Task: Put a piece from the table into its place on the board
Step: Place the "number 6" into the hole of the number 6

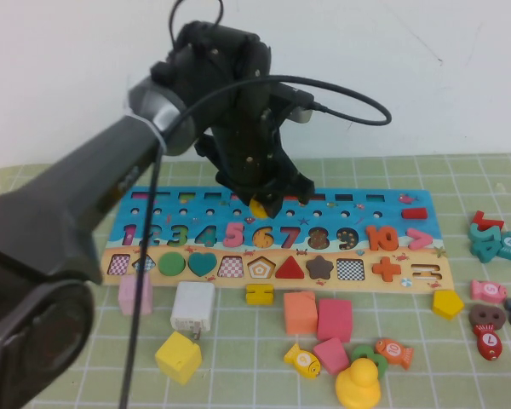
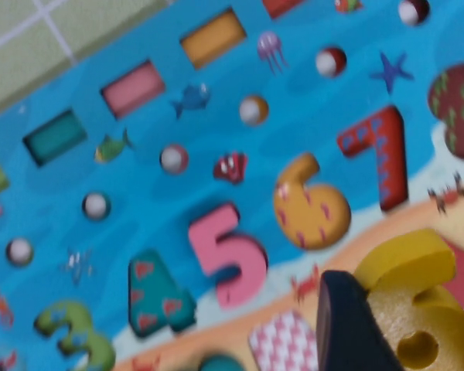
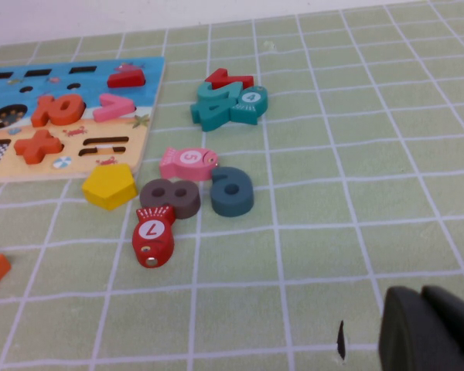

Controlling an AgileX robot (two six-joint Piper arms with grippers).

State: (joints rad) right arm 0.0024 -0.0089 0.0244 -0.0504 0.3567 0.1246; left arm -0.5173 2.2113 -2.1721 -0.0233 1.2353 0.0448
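Next, I release the yellow piece, now held above the board, from my left gripper in the orange number slot [image 1: 263, 237] [image 2: 309, 207], between the pink number and the red number.
The puzzle board [image 1: 366, 204] lies across the table's middle, with numbers and shapes set in it. My left gripper [image 1: 260, 203] hovers over the board's number row, near the 6 and 7, shut on a yellow piece [image 1: 258, 207]. In the left wrist view the yellow piece [image 2: 406, 267], rounded with a round hole, sits between my dark fingers [image 2: 344, 325], above the board [image 2: 139, 154] close to its orange 6 [image 2: 309, 209]. My right gripper [image 3: 429, 328] hangs well above the mat at the right, fingers together and empty, out of the high view.
Loose pieces lie in front of the board: pink block [image 1: 134, 294], white block [image 1: 192, 307], yellow cube [image 1: 178, 356], orange cube [image 1: 300, 312], pink cube [image 1: 334, 319], yellow duck [image 1: 358, 383], yellow pentagon [image 1: 447, 303]. Numbers and fish [image 3: 174, 197] lie at the right.
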